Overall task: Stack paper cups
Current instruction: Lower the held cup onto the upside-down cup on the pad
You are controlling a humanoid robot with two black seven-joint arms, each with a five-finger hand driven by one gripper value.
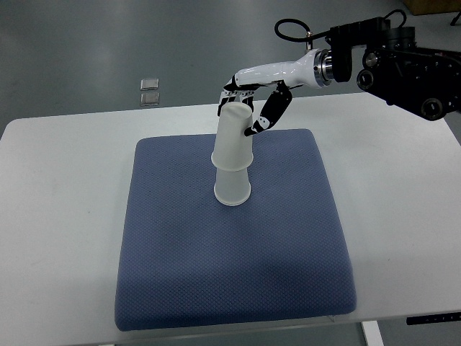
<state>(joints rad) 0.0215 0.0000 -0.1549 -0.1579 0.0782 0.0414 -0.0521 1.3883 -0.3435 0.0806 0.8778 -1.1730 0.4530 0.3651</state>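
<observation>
Next, I should lower the upper cup in my right gripper further over the lower cup [233, 173] that stands on the blue mat; it's too early to release it.
One white paper cup stands upside down on the blue mat [180, 274], and my right hand holds another over it. The lower cup [232, 189] rests on the mat near its middle. The upper cup [233, 137] sits over the lower one, leaning slightly. My right hand [248, 108] reaches in from the upper right and sits at the top of the upper cup, its fingers spread around the cup's end; the thumb [270, 114] lies to the cup's right. The fingers press the cup. No left arm shows.
The mat lies on a white table [57, 216]. Two small square floor fittings [150, 91] show beyond the table's far edge. The dark arm body [410, 65] hangs over the table's far right corner.
</observation>
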